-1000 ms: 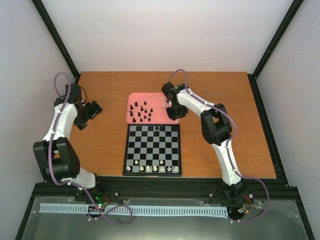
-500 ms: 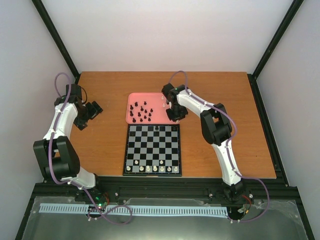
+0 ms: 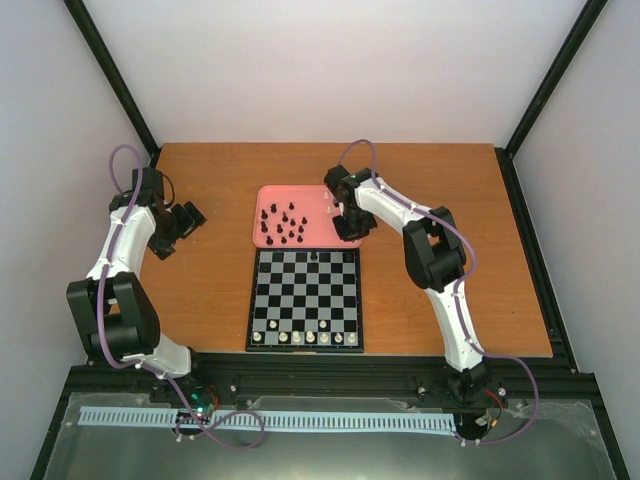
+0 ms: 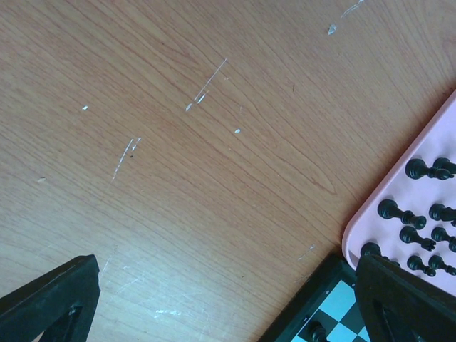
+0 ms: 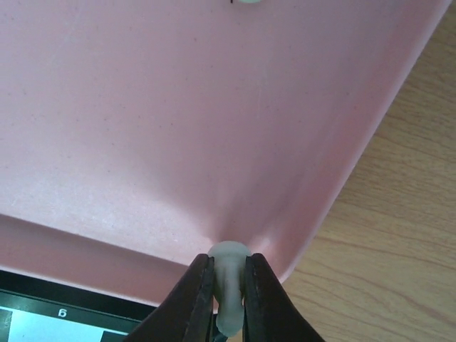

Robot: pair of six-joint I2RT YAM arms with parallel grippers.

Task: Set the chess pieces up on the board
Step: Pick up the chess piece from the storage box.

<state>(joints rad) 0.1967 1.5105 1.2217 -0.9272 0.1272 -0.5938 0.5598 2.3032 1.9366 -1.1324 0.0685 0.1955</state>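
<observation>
Next, my right gripper sets the cream-white piece down on the empty near-row square (image 3: pixel 270 338) next to the chessboard's corner piece.
The chessboard (image 3: pixel 305 300) lies at the near edge of the table, left of centre, with a row of cream-white pieces (image 3: pixel 305 338) along its near edge and a few black pieces (image 3: pixel 314 256) at its far end. Several black pieces (image 3: pixel 282 223) stand in the pink tray (image 3: pixel 268 238) behind the board. My right gripper (image 3: pixel 349 232) is over the tray's near right corner, shut on a cream-white piece (image 5: pixel 229 285), its fingers (image 5: pixel 196 292) pinching it. My left gripper (image 3: pixel 178 228) is open and empty over bare table to the left; the tray (image 4: pixel 370 214) and a board corner (image 4: pixel 320 313) show in its view.
Another cream-white piece (image 5: pixel 248 1) is cut off at the top edge of the right wrist view. The wooden table (image 3: pixel 200 290) is bordered by black frame posts and grey-white walls. The arm bases stand at the near edge.
My right gripper has shifted slightly within the tray's near right corner. The left arm has not moved.
</observation>
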